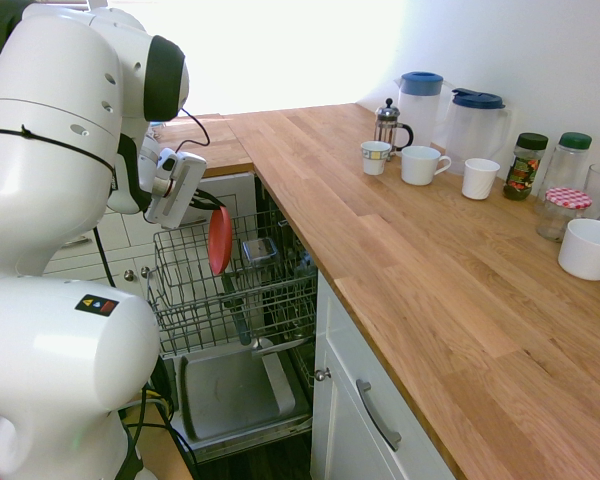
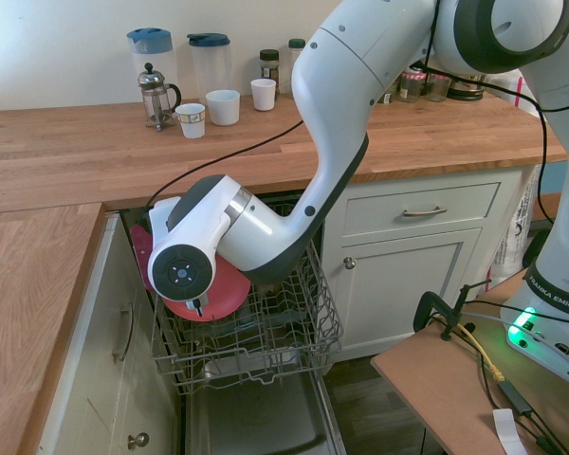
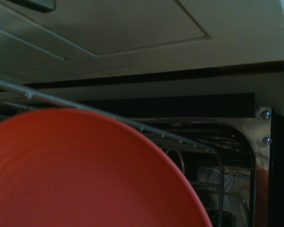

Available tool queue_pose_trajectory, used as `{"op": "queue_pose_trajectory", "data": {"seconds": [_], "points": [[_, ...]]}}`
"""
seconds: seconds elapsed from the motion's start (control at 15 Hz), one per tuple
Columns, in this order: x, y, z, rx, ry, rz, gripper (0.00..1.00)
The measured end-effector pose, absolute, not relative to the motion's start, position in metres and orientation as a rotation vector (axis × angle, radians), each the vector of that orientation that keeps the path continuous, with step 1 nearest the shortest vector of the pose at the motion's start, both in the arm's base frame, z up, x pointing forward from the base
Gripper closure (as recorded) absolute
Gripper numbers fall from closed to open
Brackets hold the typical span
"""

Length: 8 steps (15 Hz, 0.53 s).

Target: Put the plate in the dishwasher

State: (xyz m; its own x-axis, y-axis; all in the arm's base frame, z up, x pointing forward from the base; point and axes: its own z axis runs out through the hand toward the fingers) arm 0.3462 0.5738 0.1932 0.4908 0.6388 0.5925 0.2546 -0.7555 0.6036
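Note:
I will release the pinkish-red plate lower down in the dishwasher's pulled-out rack (image 2: 223, 312). It's too early to let go now: the plate still hangs from my gripper, with much of it above the rack's top rail.
The pinkish-red plate (image 1: 218, 242) stands on edge, its lower part down among the wires of the dishwasher's pulled-out rack (image 1: 242, 300). My gripper (image 1: 211, 205) is shut on the plate's upper rim, just above the rack's back left corner. From the other side the plate (image 2: 218, 289) shows partly behind my wrist, inside the left part of the rack (image 2: 266, 332). The lower left of the wrist view is filled by the plate's red face (image 3: 85, 175), with rack wires (image 3: 146, 126) behind it. The dishwasher's grey door (image 1: 230, 395) lies open below.
On the wooden counter (image 1: 430, 260) stand two jugs, a French press (image 1: 387, 124), mugs, jars and a white bowl (image 1: 589, 248). White cabinet drawers (image 2: 422, 213) flank the dishwasher. Some items lie in the rack's right part.

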Motion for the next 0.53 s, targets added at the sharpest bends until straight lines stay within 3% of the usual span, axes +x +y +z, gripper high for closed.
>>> {"op": "queue_pose_trajectory", "data": {"seconds": [0.53], "points": [[0.34,0.597,0.179,2.305,0.773,1.207,1.0]]}}
